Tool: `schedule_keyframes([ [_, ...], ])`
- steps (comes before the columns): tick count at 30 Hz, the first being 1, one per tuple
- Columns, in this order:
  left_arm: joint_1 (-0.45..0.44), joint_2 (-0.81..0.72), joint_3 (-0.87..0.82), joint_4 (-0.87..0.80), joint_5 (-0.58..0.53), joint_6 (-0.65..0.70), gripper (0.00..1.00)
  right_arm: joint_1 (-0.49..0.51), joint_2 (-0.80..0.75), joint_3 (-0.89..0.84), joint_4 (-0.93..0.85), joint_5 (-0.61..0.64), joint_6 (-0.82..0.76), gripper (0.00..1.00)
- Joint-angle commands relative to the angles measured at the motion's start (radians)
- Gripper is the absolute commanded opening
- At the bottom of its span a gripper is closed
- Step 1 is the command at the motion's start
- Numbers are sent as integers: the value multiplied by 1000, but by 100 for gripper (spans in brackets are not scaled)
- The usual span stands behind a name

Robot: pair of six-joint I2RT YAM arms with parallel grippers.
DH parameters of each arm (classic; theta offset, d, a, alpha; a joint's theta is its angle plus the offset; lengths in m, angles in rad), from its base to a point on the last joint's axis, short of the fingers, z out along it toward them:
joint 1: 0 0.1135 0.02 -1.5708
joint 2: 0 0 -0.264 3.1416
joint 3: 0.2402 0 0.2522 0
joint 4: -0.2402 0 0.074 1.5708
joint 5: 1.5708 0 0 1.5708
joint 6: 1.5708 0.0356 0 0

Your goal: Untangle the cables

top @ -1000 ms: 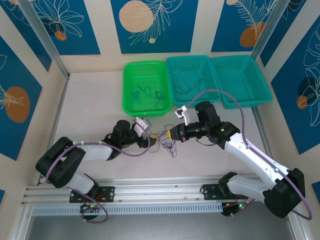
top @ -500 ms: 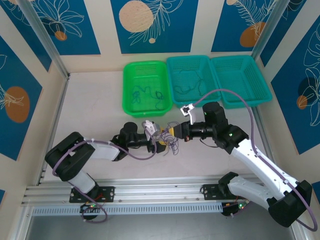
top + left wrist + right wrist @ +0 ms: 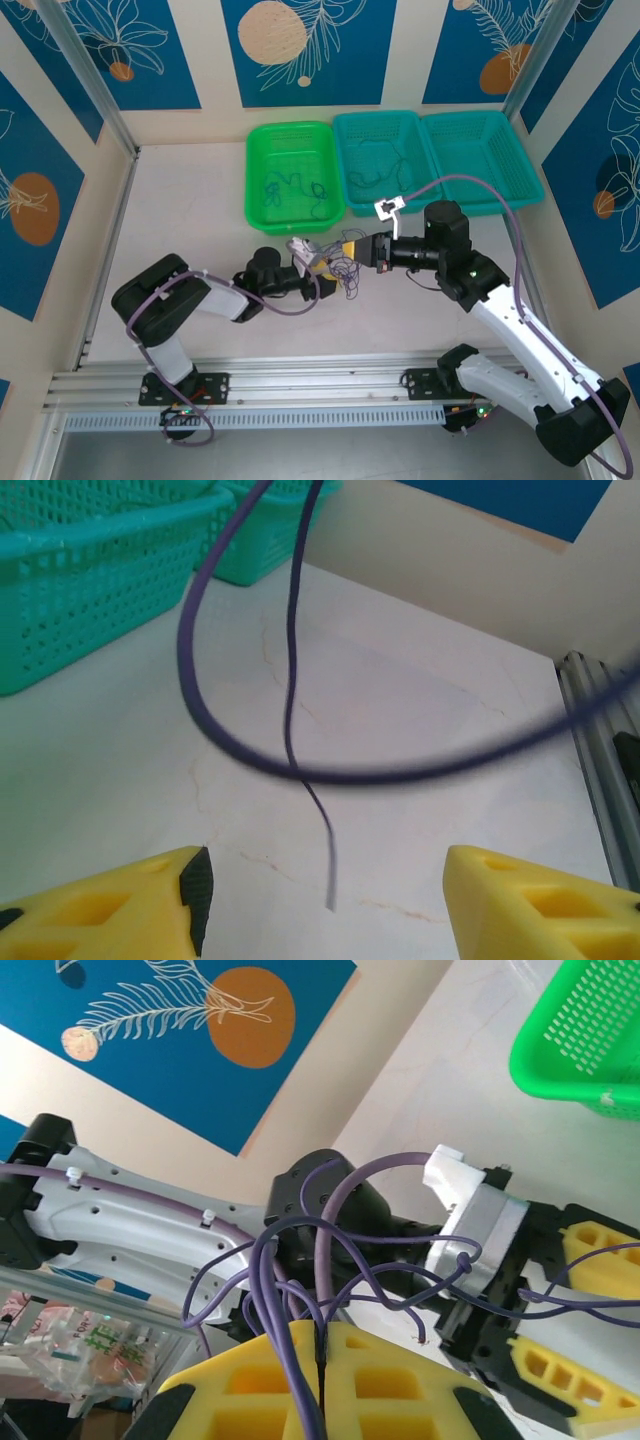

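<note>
The cables will drop from my right gripper on the table (image 3: 362,300) between the middle teal basket and the aluminium rail.
The cables (image 3: 346,278) are a small tangle of thin purple wires hanging at mid-table between the two arms. My right gripper (image 3: 350,250) is shut on them; in the right wrist view the strands (image 3: 330,1250) loop out from the pinched yellow fingertips of that gripper (image 3: 322,1340). My left gripper (image 3: 326,268) faces the bundle from the left, open. In the left wrist view one loose thin strand (image 3: 292,680) dangles between the yellow fingers of the left gripper (image 3: 325,870) without touching them, and a thicker blurred loop (image 3: 230,742) crosses above.
At the back stand a green basket (image 3: 255,170) and a teal basket (image 3: 345,150), each with thin wires inside, and a second teal basket (image 3: 525,165) to the right. An aluminium rail (image 3: 300,382) runs along the near edge.
My right gripper has lifted the bundle a little back and to the right. The left arm has followed rightward up to the bundle, its jaws narrowing slightly.
</note>
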Motion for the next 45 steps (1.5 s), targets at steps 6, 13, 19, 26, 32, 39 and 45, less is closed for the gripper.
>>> schedule_keyframes([
  [6, -14, 44, 81, 121, -11, -49, 61, -7, -51, -13, 42, -18, 50, 0],
  [13, -15, 12, 41, 118, -63, -66, 0, -73, -97, -20, -41, 105, 52, 0],
  [19, 0, -205, -63, -75, -217, -31, 0, -342, -211, -142, -170, 243, 138, 0],
  [26, 118, -589, -169, -458, -435, -68, 0, -852, -277, -316, -246, 88, 183, 0],
  [32, 256, -847, -182, -648, -356, -109, 0, -892, -187, -458, -90, -80, 175, 1],
  [39, 256, -871, -119, -647, -286, -125, 0, -449, -50, -501, -87, 316, 138, 24],
  [45, 256, -869, -122, -666, -243, -123, 0, -413, -102, -374, -224, 483, 107, 38],
])
